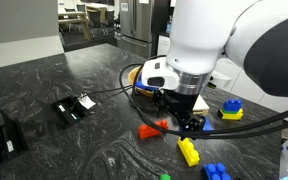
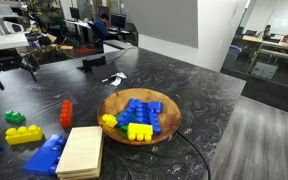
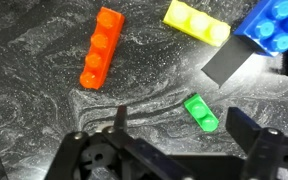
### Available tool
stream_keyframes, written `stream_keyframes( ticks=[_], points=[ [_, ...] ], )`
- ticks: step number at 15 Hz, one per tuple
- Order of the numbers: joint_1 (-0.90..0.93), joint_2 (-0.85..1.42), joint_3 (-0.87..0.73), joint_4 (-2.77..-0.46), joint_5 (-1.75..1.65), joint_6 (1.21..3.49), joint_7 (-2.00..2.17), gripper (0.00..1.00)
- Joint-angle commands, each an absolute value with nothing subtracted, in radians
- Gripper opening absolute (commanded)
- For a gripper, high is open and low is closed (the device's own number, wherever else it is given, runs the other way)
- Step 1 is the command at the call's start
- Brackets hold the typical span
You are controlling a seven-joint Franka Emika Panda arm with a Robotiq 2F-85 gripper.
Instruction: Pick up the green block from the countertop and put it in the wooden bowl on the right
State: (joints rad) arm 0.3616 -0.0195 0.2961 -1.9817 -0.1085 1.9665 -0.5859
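I need to next lower my gripper to the long sides of the green block (image 3: pixel 203 115) and close it there, with one finger along each side.
The green block (image 3: pixel 201 112) lies flat on the dark veined countertop (image 3: pixel 44 120). In the wrist view it sits just ahead of my open, empty gripper (image 3: pixel 181 126), nearer the right finger, and nothing touches it. In both exterior views the block (image 2: pixel 16 118) (image 1: pixel 165 176) is small. My gripper (image 2: pixel 4 65) (image 1: pixel 189 120) hangs well above the countertop (image 2: pixel 194 90). The wooden bowl (image 2: pixel 110 100) holds blue and yellow bricks. In an exterior view the bowl (image 1: pixel 136 76) is mostly hidden behind the arm.
A red brick (image 3: pixel 102 47) (image 2: pixel 66 112), a yellow studded brick (image 3: pixel 196 22) (image 2: pixel 24 135) and blue bricks (image 3: pixel 276 25) (image 2: pixel 44 155) lie round the green block. A pale square wooden slab (image 2: pixel 82 152) lies beside the bowl. A cable (image 2: pixel 189 150) runs across the counter.
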Motion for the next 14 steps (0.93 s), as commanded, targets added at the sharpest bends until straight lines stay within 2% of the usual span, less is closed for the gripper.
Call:
stream_keyframes(
  ticks=[1,7,14],
  points=[
    [0.359,0.007,0.318,-1.973,-0.123,2.020,-0.598,1.00],
    [0.396,0.129,0.381,-1.956,-0.155,2.162,-0.601,1.00],
    [0.415,0.214,0.422,-1.979,-0.148,2.192,-0.595,1.00]
  ],
)
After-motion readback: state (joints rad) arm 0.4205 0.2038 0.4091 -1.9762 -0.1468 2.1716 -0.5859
